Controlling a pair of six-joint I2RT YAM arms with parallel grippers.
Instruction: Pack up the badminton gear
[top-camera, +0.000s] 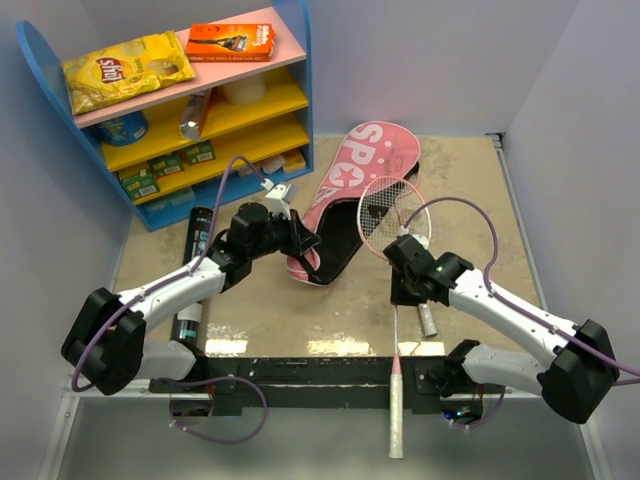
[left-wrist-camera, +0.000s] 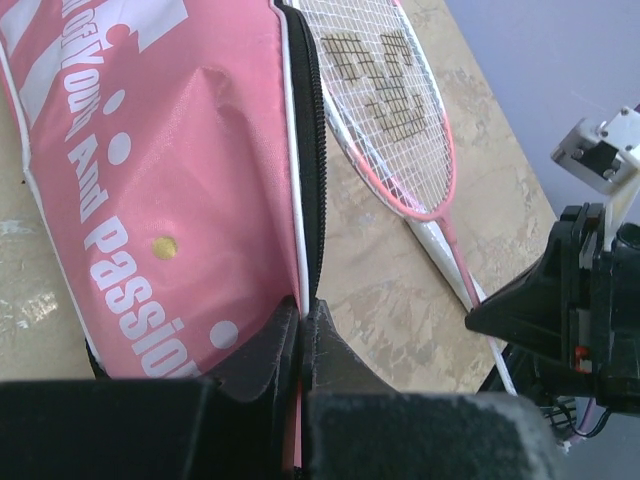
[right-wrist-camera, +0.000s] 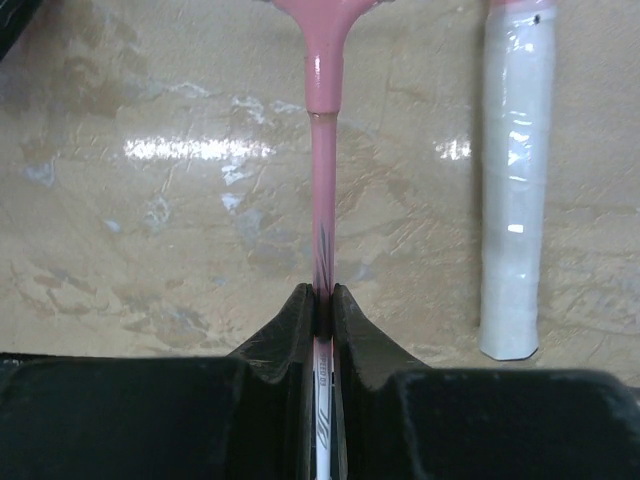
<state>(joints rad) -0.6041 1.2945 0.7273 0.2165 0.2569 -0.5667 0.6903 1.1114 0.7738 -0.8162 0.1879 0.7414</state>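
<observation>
The robot's right gripper will release the racket inside the black opening of the pink cover (top-camera: 354, 248), with the handle toward the black rail. The racket's head is now still in the air outside the cover.
The pink "SPORT" racket cover (top-camera: 365, 165) lies at the back centre, black edging along its opening. My left gripper (top-camera: 308, 243) is shut on the cover's edge by the zipper (left-wrist-camera: 303, 315), with the pink cover (left-wrist-camera: 150, 150) spreading left of it. A racket (top-camera: 392, 205) is held in the air with its strung head (left-wrist-camera: 380, 80) outside the cover. My right gripper (top-camera: 398, 297) is shut on its thin shaft (right-wrist-camera: 323, 180), fingers (right-wrist-camera: 322, 295) pinching it. A second racket's white handle (right-wrist-camera: 515, 180) lies beside it. The long black tube (top-camera: 195, 265) lies by my left arm. No shuttlecocks are in view.
A blue shelf unit (top-camera: 305, 70) stands at the back left, with a yellow chip bag (top-camera: 125, 70) and an orange box (top-camera: 230, 42) on top. Walls close in on both sides. A black rail (top-camera: 300, 370) runs along the near edge.
</observation>
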